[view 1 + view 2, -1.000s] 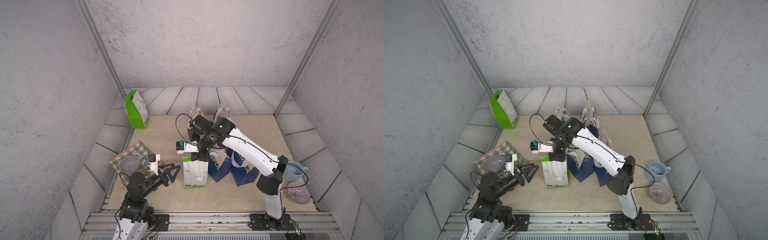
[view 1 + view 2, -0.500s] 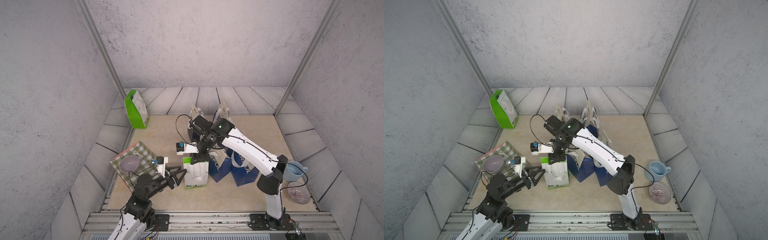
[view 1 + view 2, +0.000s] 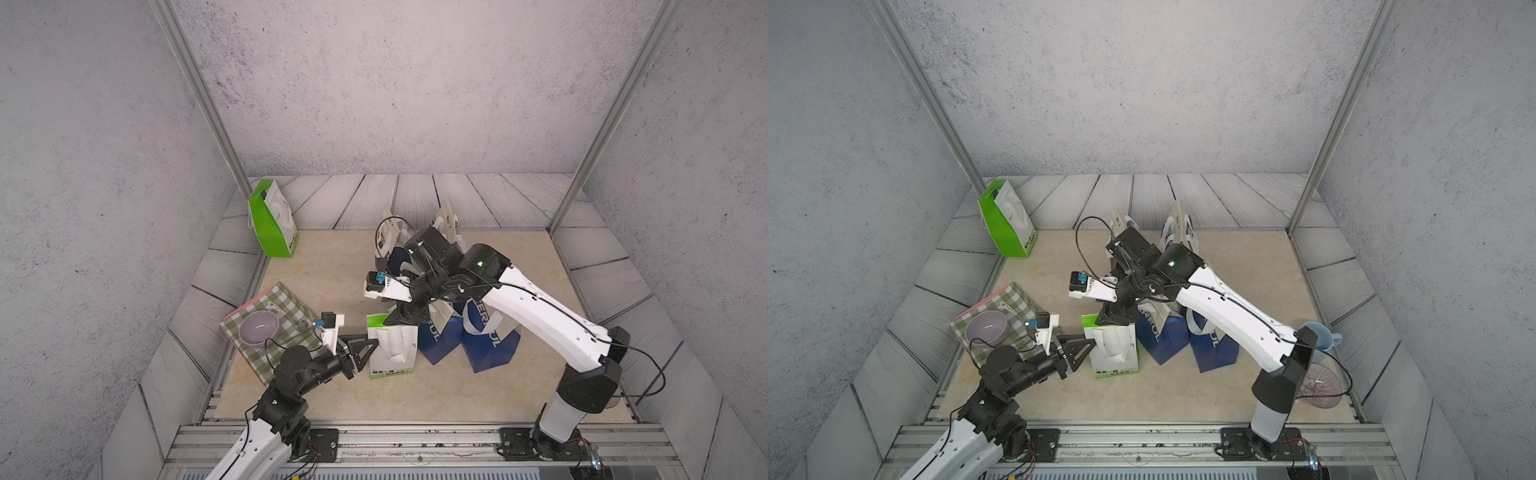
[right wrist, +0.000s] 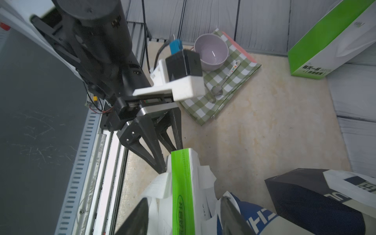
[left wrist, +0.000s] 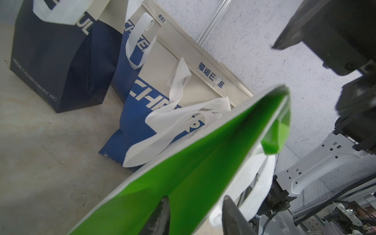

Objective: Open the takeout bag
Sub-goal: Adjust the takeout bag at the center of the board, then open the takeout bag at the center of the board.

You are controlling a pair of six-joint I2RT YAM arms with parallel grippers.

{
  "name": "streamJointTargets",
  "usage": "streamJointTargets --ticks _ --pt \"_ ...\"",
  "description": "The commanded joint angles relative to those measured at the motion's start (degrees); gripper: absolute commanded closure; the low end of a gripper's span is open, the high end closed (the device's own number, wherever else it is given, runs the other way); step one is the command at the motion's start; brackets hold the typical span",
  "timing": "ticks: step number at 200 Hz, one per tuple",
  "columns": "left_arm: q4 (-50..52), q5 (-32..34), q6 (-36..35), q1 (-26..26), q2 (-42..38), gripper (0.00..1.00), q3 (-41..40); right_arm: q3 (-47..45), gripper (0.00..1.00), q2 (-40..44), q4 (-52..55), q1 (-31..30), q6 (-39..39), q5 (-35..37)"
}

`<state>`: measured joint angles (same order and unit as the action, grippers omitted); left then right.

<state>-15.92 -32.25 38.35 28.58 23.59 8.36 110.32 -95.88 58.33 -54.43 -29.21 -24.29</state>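
Observation:
The robot's right gripper is straddling the top edge and handles of the takeout bag from above, so it should come in lower and pinch the green panel (image 3: 415, 330) opposite the left gripper.
The takeout bag (image 3: 392, 353) (image 3: 1117, 353) is white with green sides and stands upright at the front middle of the floor, its white handles flopped over its top. My left gripper (image 3: 374, 343) (image 3: 1093, 342) reaches in low from the left. In the left wrist view the left gripper (image 5: 195, 205) is open, its fingers straddling the bag's green side panel (image 5: 183, 173) near the top corner. My right gripper (image 3: 401, 323) (image 3: 1113, 322) hangs just above the bag's top edge. In the right wrist view the right gripper (image 4: 185, 213) is open, with the green edge strip (image 4: 180, 183) and handles between its fingers.
Two blue bags (image 3: 440, 336) (image 3: 490, 345) stand to the right of the takeout bag. A green bag (image 3: 272, 218) stands at the back left. A checked cloth (image 3: 286, 301) with a purple bowl (image 3: 258, 328) and a spoon (image 4: 223, 81) lies front left. A blue cup (image 3: 1327, 338) and a glass dish (image 3: 1318, 384) sit far right.
My left arm has swung forward and right to the bag's left edge, its jaws narrowing round it. My right gripper, shut a second ago, has opened over the bag's top.

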Motion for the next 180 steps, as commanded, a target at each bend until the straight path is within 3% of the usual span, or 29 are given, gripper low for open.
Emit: streamJointTargets --ticks 1,29,57,80,108,152,180 --pt "-2.0 0.4 -1.8 1.1 0.0 0.66 -0.3 -5.0 0.43 4.8 -10.4 0.0 6.7 0.3" --pt "-1.7 0.8 -2.3 2.1 0.5 0.81 0.0 -16.3 0.45 12.8 -22.8 0.0 12.6 5.3" --pt "-2.5 0.7 -2.5 3.4 1.2 1.0 0.4 -31.8 0.47 21.8 -36.0 -0.7 10.7 5.5" --pt "-0.5 2.9 -3.3 4.6 0.6 1.0 0.9 -40.7 0.49 26.8 -43.5 -3.2 8.5 9.8" --pt "3.4 11.4 -4.2 7.5 -1.7 1.0 1.6 -47.0 0.52 28.8 -51.5 -6.3 5.3 15.1" --pt "6.0 20.2 -6.4 13.2 -4.5 1.0 3.1 -48.5 0.56 25.6 -57.2 -10.6 -0.4 22.9" --pt "6.5 21.8 -7.2 14.4 -4.0 1.0 3.6 -48.1 0.56 23.2 -57.6 -12.3 -2.8 24.8"
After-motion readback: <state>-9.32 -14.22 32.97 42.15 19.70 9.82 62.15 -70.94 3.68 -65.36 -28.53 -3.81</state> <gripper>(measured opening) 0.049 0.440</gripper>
